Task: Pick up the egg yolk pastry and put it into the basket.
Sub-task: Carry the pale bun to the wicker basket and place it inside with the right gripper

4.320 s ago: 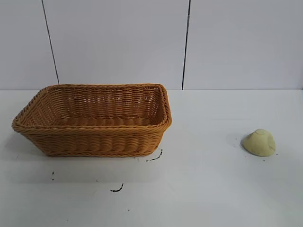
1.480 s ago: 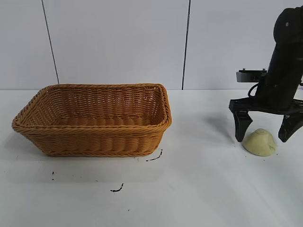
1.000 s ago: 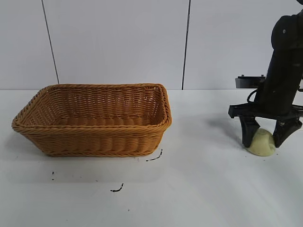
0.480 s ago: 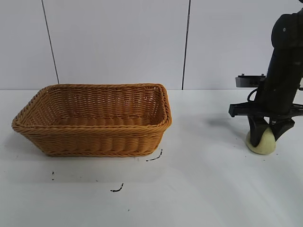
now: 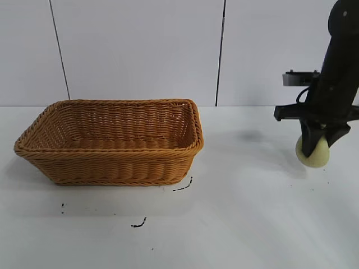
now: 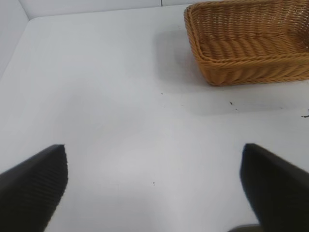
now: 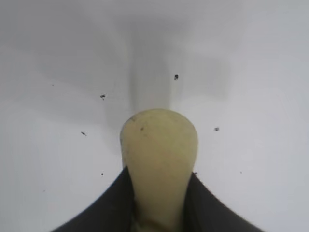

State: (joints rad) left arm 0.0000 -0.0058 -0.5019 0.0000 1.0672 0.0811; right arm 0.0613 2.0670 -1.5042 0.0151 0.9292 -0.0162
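Note:
Next, I release the egg yolk pastry from my right gripper inside the basket, midway (image 5: pixel 122 140) along, well behind its front rim. The pastry now hangs just above the white table.
The pale cream-yellow egg yolk pastry (image 5: pixel 314 155) hangs just above the white table at the far right, squeezed between the black fingers of my right gripper (image 5: pixel 315 147), which is shut on it. In the right wrist view the pastry (image 7: pixel 159 159) sticks out between the two dark fingers (image 7: pixel 106 208) over bare table. The orange-brown woven basket (image 5: pixel 112 168) stands on the table's left half, well away from the pastry; its inside looks bare. My left gripper (image 6: pixel 154 188) is open over bare table, with the basket (image 6: pixel 251 72) some way off in its view.
Small black marks (image 5: pixel 183 186) dot the white table near the basket's front right corner and lower down (image 5: pixel 138 224). A white panelled wall (image 5: pixel 168 50) closes the back. Bare table lies between basket and pastry.
My right gripper has come down, closed on the pastry and lifted it slightly off the table. The basket has not moved.

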